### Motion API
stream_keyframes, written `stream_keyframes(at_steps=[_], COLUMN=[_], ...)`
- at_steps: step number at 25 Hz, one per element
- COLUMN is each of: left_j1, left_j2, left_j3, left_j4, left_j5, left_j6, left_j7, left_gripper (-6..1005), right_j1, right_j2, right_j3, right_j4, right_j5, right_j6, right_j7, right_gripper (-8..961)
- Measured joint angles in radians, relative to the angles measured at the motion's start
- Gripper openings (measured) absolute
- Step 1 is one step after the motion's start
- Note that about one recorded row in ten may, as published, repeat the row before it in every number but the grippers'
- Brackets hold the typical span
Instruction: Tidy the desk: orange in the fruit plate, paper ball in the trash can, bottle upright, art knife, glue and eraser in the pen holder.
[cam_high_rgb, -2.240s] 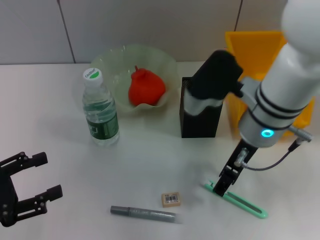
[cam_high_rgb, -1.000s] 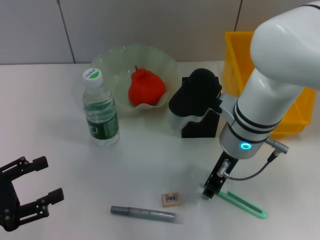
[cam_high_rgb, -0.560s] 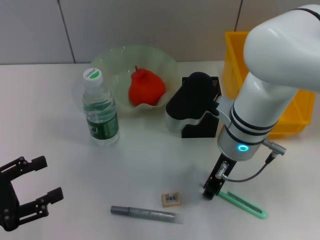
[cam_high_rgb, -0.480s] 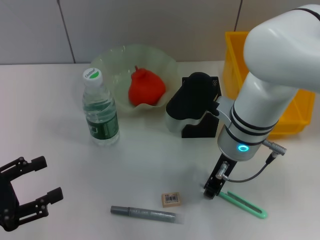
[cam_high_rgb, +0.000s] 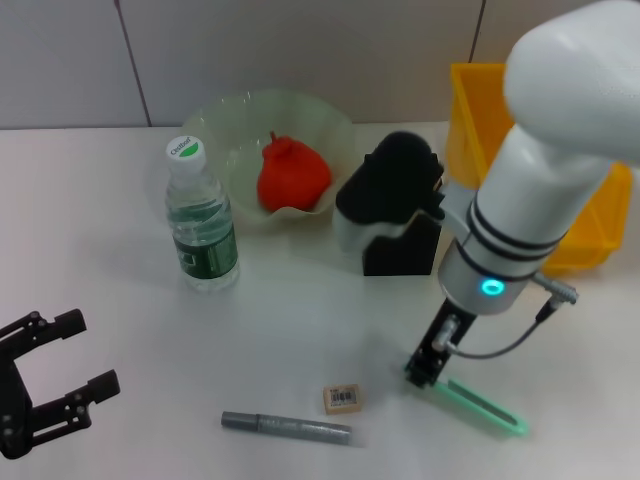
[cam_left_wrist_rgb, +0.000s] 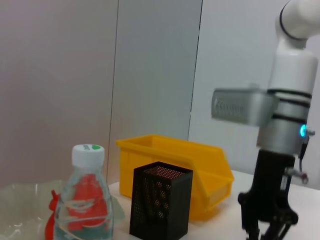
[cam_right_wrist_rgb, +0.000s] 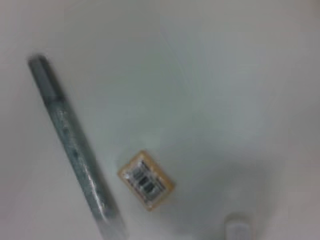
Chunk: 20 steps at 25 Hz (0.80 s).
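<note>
The green art knife will go inside the black pen holder, on its fruit plate side (cam_high_rgb: 380, 178). My right gripper needs to let go of it there.
My right gripper (cam_high_rgb: 424, 372) is shut on the back left end of the green art knife (cam_high_rgb: 482, 407), which slants just above the table. It also shows far off in the left wrist view (cam_left_wrist_rgb: 267, 231). The tan eraser (cam_high_rgb: 342, 399) and the grey glue stick (cam_high_rgb: 286, 427) lie on the table to its left; both show in the right wrist view, eraser (cam_right_wrist_rgb: 147, 180) and glue stick (cam_right_wrist_rgb: 74, 149). The black mesh pen holder (cam_high_rgb: 402, 252) stands behind. The bottle (cam_high_rgb: 200, 222) stands upright. An orange-red fruit (cam_high_rgb: 292, 176) lies in the green fruit plate (cam_high_rgb: 232, 128). My left gripper (cam_high_rgb: 50, 388) is open and empty at the near left. No paper ball shows.
A yellow bin (cam_high_rgb: 478, 110) stands at the back right behind my right arm. In the left wrist view the bottle (cam_left_wrist_rgb: 86, 200), pen holder (cam_left_wrist_rgb: 160, 206) and yellow bin (cam_left_wrist_rgb: 200, 165) stand in a row before a grey wall.
My right gripper came down on the knife's far left end and closed on it. Now the arm has risen a little and the knife has shifted with it. The left arm has barely moved.
</note>
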Motion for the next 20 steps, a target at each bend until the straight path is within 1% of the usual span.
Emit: stream_keyframes(at_steps=[2, 4, 7, 9, 11, 13, 15, 17, 20], left_j1=[0.0, -0.001, -0.003, -0.006, -0.009, -0.012, -0.014, -0.017, -0.018], left_j2=[0.0, 0.0, -0.001, -0.004, -0.008, -0.009, -0.01, -0.011, -0.012], left_j3=[-0.004, -0.004, -0.012, -0.019, -0.028, -0.029, -0.03, -0.035, -0.041], left_j4=[-0.002, -0.008, -0.015, -0.015, -0.015, -0.015, -0.015, -0.015, -0.018], left_j5=[0.0, -0.003, -0.007, -0.008, -0.008, -0.008, -0.008, -0.008, -0.009], left_j6=[0.0, 0.0, 0.002, 0.005, 0.005, 0.004, 0.003, 0.003, 0.004], left_j7=[0.005, 0.014, 0.024, 0.027, 0.035, 0.038, 0.038, 0.038, 0.038], left_gripper=[803, 802, 801, 800, 799, 799, 799, 799, 799], right_j1=[-0.029, -0.071, -0.151, -0.203, -0.253, -0.289, -0.314, -0.322, -0.326], right_j2=[-0.003, -0.005, -0.005, -0.004, -0.003, -0.002, 0.0, 0.0, 0.001], right_j3=[0.043, 0.091, 0.158, 0.182, 0.194, 0.197, 0.196, 0.188, 0.183], right_j4=[-0.084, -0.201, -0.432, -0.559, -0.645, -0.683, -0.687, -0.666, -0.593], right_j5=[-0.007, -0.023, -0.068, -0.093, -0.107, -0.108, -0.104, -0.101, -0.101], right_j6=[-0.028, -0.062, -0.088, -0.063, -0.002, 0.078, 0.168, 0.249, 0.39], right_j7=[-0.004, -0.008, -0.009, -0.01, -0.014, -0.031, -0.061, -0.084, -0.111], right_gripper=[185, 187, 190, 193, 195, 197, 199, 202, 205])
